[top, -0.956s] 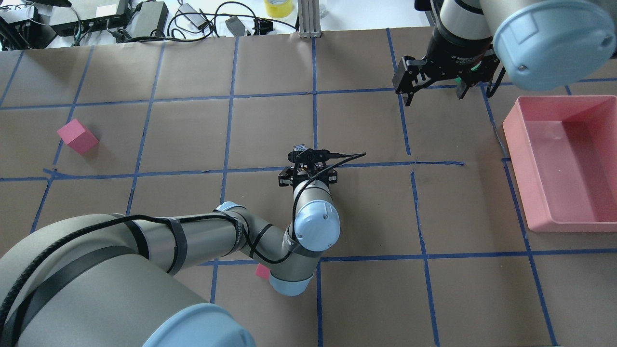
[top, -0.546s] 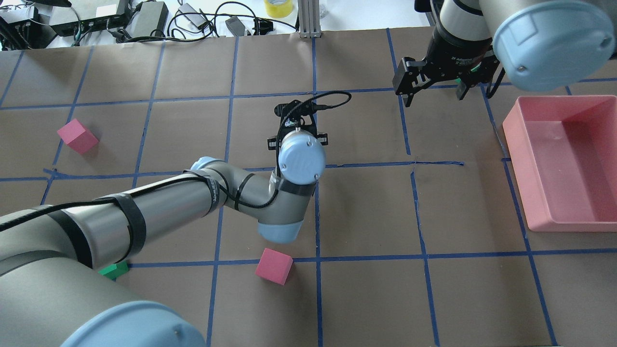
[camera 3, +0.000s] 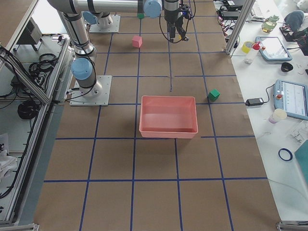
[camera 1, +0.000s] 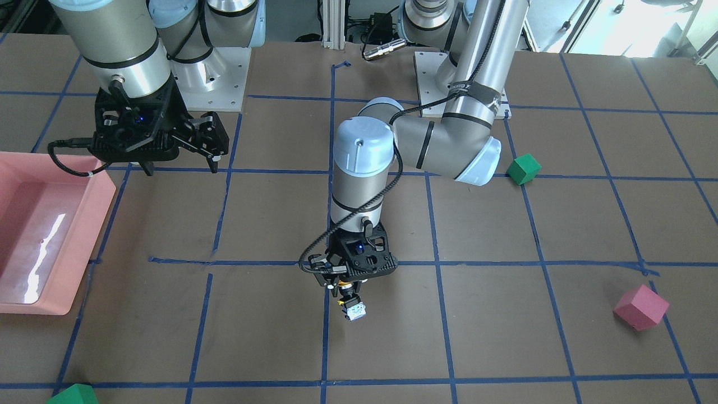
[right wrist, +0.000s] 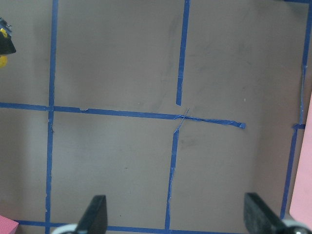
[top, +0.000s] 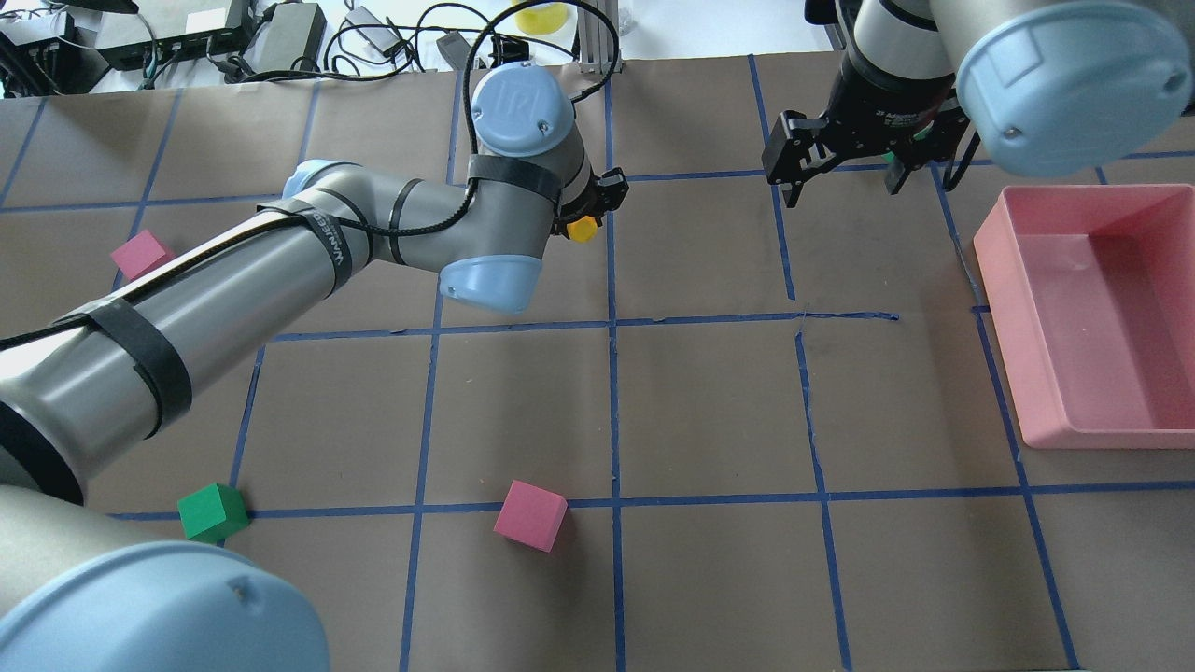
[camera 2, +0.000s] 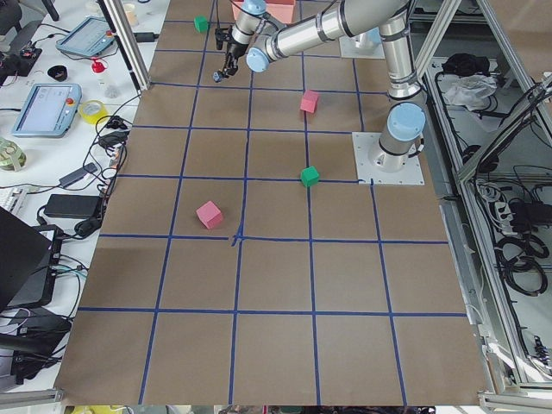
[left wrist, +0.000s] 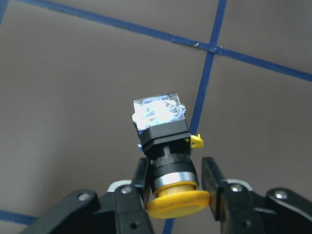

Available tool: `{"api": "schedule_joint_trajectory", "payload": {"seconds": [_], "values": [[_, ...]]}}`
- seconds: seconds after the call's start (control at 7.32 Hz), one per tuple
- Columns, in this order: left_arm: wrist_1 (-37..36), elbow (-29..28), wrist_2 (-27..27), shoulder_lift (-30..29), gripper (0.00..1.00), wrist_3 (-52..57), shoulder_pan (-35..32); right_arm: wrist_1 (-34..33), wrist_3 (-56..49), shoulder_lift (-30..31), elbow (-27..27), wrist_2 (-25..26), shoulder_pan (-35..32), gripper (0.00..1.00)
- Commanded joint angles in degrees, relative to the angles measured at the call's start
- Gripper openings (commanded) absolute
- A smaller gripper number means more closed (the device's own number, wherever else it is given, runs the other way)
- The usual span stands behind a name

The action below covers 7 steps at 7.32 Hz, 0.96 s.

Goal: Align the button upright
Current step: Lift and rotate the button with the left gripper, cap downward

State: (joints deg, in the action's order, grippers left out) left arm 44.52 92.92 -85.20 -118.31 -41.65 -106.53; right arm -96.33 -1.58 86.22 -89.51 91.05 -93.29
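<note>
I need to release the button, now hanging above a blue tape line, from my left gripper, so it stands upright at the blue tape crossing hidden (camera 1: 328, 272) behind that gripper.
The button (left wrist: 163, 139) has a yellow cap, a black body and a silvery base. My left gripper (left wrist: 175, 183) is shut on its neck just under the cap. The base points away from the fingers, down toward the brown table. In the front view the button (camera 1: 353, 307) hangs slightly tilted below the left gripper (camera 1: 349, 285), above a blue tape line. In the overhead view only the yellow cap (top: 582, 229) shows beside the left wrist. My right gripper (top: 843, 189) is open and empty at the far right, also seen in its wrist view (right wrist: 178, 219).
A pink bin (top: 991, 252) stands at the right edge. Pink cubes (top: 530, 515) (top: 140, 254) and a green cube (top: 213, 511) lie on the table. Another green cube (camera 1: 73, 395) lies at the far edge. Cables and boxes lie beyond the table's far edge.
My left arm has swung away from the robot across the table with the button in its grip, and the wrist has turned. The right arm has stayed put.
</note>
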Motion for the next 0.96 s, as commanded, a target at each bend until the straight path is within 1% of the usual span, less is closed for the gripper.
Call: {"api": "schedule_joint_trajectory", "payload": {"seconds": [0.0, 0.14, 0.27, 0.41, 0.55, 0.82], "values": [[12.8, -1.6, 16.8, 0.4, 0.14, -14.3, 4.4, 0.0, 0.0, 0.0, 0.0, 0.0, 0.0, 1.00], [13.2, -2.0, 20.2, -0.4, 0.15, -19.6, 6.7, 0.0, 0.0, 0.0, 0.0, 0.0, 0.1, 1.00], [13.5, -1.1, 26.9, -0.9, 0.16, -20.9, 8.3, 0.0, 0.0, 0.0, 0.0, 0.0, 0.1, 1.00], [13.5, -0.8, 28.2, -1.8, 0.17, -20.8, 9.4, 0.0, 0.0, 0.0, 0.0, 0.0, 0.1, 1.00], [14.4, -0.7, 30.7, -2.3, 0.17, -21.5, 10.1, 0.0, 0.0, 0.0, 0.0, 0.1, 0.1, 1.00], [14.9, 2.3, 31.4, -2.5, 0.17, -18.1, 10.1, 0.0, 0.0, -0.1, -0.1, 0.0, 0.1, 1.00]]}}
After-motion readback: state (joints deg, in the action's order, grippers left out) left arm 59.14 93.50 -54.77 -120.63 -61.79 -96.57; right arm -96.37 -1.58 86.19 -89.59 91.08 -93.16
